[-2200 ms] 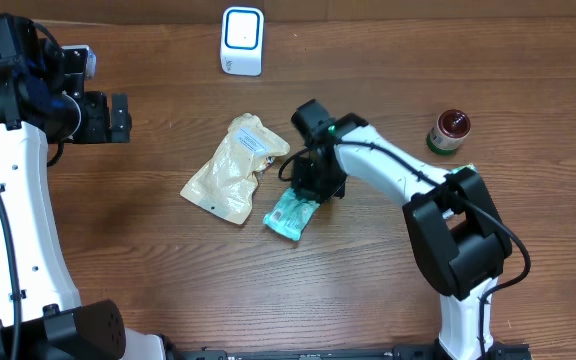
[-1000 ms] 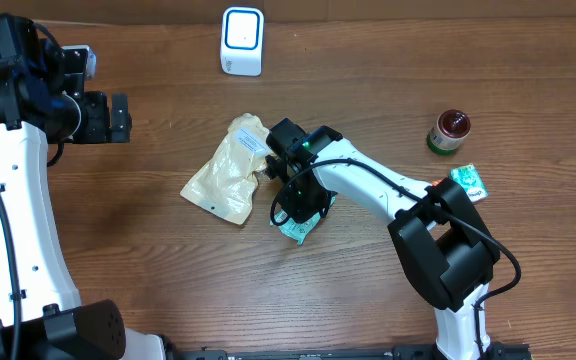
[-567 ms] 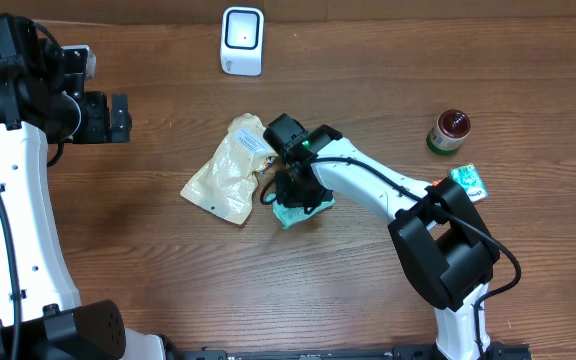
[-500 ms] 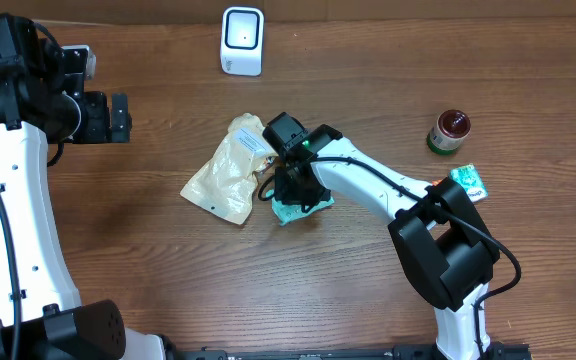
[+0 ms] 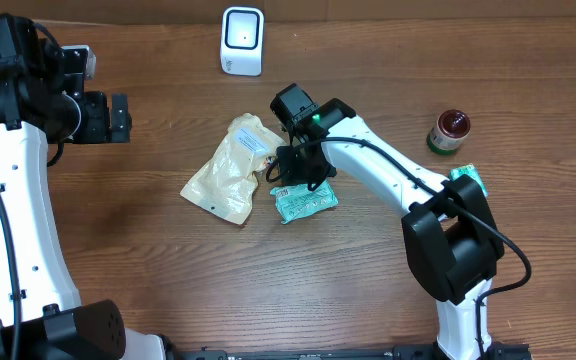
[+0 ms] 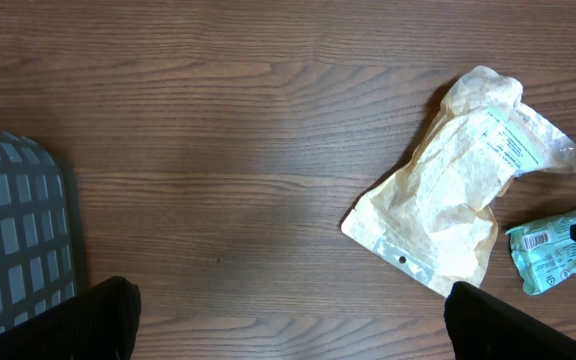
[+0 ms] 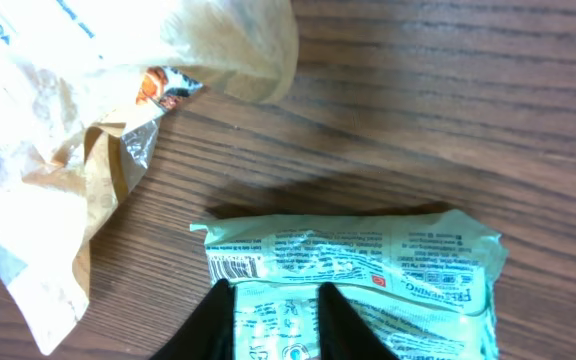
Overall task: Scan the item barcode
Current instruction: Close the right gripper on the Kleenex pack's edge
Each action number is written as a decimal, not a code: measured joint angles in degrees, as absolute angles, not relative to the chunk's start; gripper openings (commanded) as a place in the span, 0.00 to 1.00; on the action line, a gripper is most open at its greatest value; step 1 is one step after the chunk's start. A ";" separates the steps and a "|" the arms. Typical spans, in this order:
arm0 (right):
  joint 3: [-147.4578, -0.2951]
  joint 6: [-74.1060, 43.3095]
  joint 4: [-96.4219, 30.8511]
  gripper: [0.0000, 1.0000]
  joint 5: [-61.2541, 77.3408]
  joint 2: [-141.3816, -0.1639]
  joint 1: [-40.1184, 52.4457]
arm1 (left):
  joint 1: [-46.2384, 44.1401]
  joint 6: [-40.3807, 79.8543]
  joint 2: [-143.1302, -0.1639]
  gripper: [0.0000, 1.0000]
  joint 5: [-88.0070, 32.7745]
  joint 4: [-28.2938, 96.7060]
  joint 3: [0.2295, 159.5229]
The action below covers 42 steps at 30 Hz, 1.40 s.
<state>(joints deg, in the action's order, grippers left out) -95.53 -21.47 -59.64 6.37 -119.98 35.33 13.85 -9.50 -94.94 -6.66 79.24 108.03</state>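
Observation:
My right gripper's fingers sit over flat wrapper beside the barcode, so next I take the packet by its opposite end (image 7: 476, 285) before bringing it to the scanner.
A light green packet (image 5: 305, 202) lies flat on the table, its printed side up and a barcode (image 7: 233, 267) at its left end. My right gripper (image 7: 276, 325) hangs just over the packet's far edge. Its two black fingers (image 7: 213, 320) stand a little apart, and flat wrapper shows between them with nothing pinched. In the overhead view the right gripper (image 5: 293, 178) sits at the packet's far side. A white scanner (image 5: 241, 40) stands at the back of the table. My left gripper (image 6: 288, 325) is wide open over bare wood at the far left (image 5: 118, 117).
A crumpled tan pouch (image 5: 230, 170) lies just off the packet's left side. A dark-lidded jar (image 5: 449, 132) and a second small green packet (image 5: 468, 181) are at the right. A grey mesh basket (image 6: 13, 240) shows at the left edge of the left wrist view.
The green packet has turned from a slant under the gripper to lying sideways and flat. My right gripper has moved toward the back and its jaws have parted slightly. The left arm is still.

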 measured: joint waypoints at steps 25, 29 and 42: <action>-87.31 -25.12 -50.11 0.31 4.01 -120.22 36.42 | 13.85 -9.50 -94.96 1.00 -6.66 79.26 108.03; -87.31 -24.21 -49.47 0.50 4.78 -120.22 36.58 | 13.85 -9.50 -94.94 1.00 -6.66 79.24 108.03; -97.36 -16.23 -63.09 0.58 11.31 -120.18 34.09 | 13.85 -9.50 -94.96 1.00 -6.66 79.24 108.03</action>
